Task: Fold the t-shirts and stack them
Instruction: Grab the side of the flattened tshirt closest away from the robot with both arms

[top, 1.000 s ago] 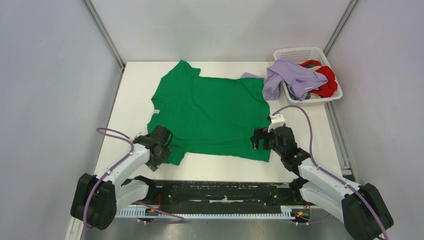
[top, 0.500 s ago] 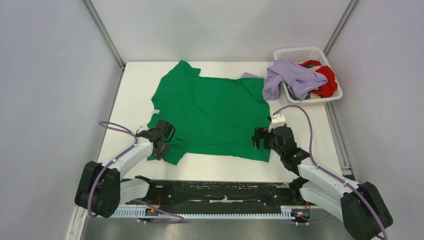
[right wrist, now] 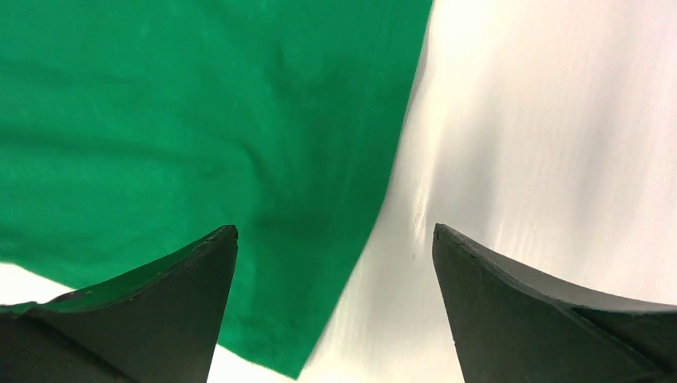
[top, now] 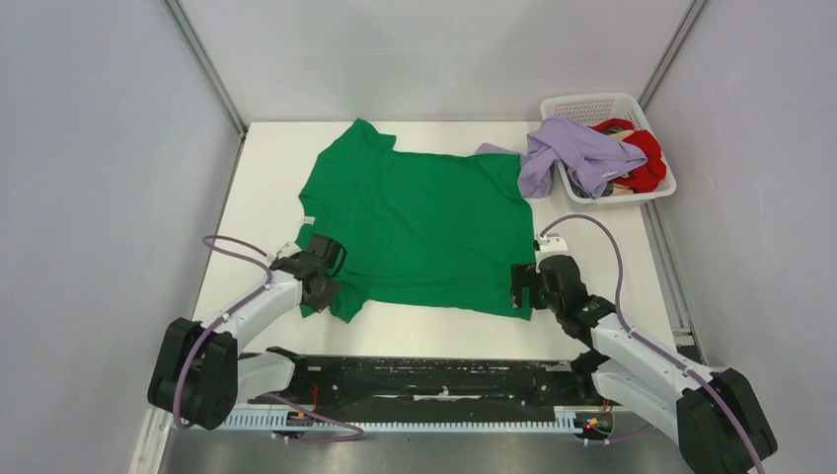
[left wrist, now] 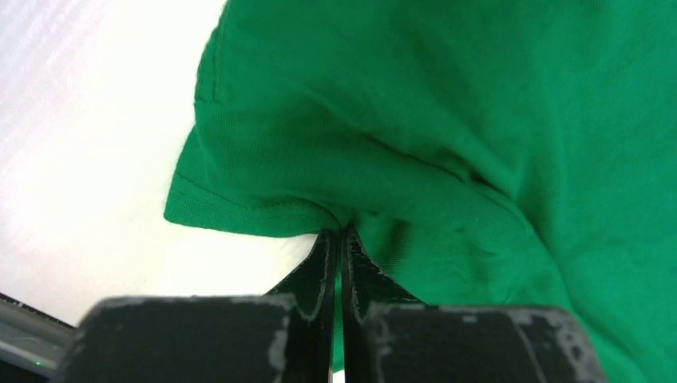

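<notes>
My left gripper is to let go of the green t-shirt's near sleeve, placing it on the shirt's body just inward from the white tag [top: 349, 222].
A bright green t-shirt [top: 419, 227] lies spread flat on the white table. My left gripper [top: 321, 286] is at its near left sleeve and is shut on a pinch of that green cloth [left wrist: 335, 215], which puckers at the fingertips. My right gripper [top: 523, 288] hovers open over the shirt's near right corner [right wrist: 303, 335], one finger above the cloth and the other above bare table. A pale lavender t-shirt [top: 572, 153] hangs over the basket's left rim onto the table. A red t-shirt [top: 646, 158] lies crumpled inside the basket.
The white lattice basket [top: 592, 104] stands at the table's far right corner. Grey walls close in on both sides. The black base rail [top: 434, 380] runs along the near edge, with purple cables looping off both arms.
My left gripper closed on the green sleeve and bunched the cloth. My right gripper slid nearer and to the right, down to the shirt's near right corner, jaws still wide.
</notes>
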You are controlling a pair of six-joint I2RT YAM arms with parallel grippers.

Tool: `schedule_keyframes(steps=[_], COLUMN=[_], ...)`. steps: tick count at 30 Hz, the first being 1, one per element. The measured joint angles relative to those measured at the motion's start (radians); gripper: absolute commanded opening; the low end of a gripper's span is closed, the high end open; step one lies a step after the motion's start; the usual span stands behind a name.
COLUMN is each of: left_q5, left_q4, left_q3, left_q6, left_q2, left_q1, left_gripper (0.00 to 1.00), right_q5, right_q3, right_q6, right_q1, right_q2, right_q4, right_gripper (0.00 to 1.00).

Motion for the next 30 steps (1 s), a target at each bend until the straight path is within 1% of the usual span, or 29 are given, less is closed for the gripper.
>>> schedule_keyframes(steps=[2,6,9,13,18,20,23,27,28,29,30], left_q5=[0.035,0.070,0.079,0.084,0.087,0.095,0.105,0.109,0.109,0.109,0.109], left_q4=[-0.011,-0.092,-0.157,-0.233,-0.298,-0.314,-0.331,-0.349,-0.351,-0.351,-0.352], left_q3=[-0.011,-0.014,-0.012,-0.004,0.008,0.009,0.009,0.009,0.009,0.009,0.009], left_q6=[0.002,0.008,0.008,0.008,0.008,0.008,0.008,0.008,0.008,0.008,0.008], left_q2=[-0.027,-0.091,-0.145,-0.197,-0.216,-0.228,-0.255,-0.278,-0.282,-0.286,-0.290], left_q1=[-0.001,-0.003,-0.003,-0.003,-0.005,-0.006,-0.010,-0.009,-0.009,-0.009,-0.009], left_gripper=[0.02,0.02,0.02,0.02,0.02,0.02,0.02,0.02,0.02,0.02,0.02], right_q5=[-0.021,-0.113,-0.143,-0.146,-0.127,-0.109,-0.069,-0.048,-0.047,-0.046,-0.048], right_q3=[0.003,0.037,0.079,0.103,0.103,0.103,0.107,0.117,0.121,0.122,0.122], right_q6=[0.006,-0.002,-0.015,-0.022,-0.019,-0.021,-0.024,-0.022,-0.021,-0.019,-0.017], right_q1=[-0.001,0.002,0.039,0.084,0.129,0.142,0.153,0.164,0.167,0.170,0.171], right_q2=[-0.002,-0.003,-0.006,-0.012,0.006,0.021,0.046,0.076,0.083,0.086,0.088], right_q4=[-0.056,-0.157,-0.241,-0.304,-0.347,-0.349,-0.348,-0.337,-0.334,-0.332,-0.329], right_gripper=[0.85,0.83,0.79,0.73,0.68,0.62,0.49,0.38,0.30,0.25,0.15])
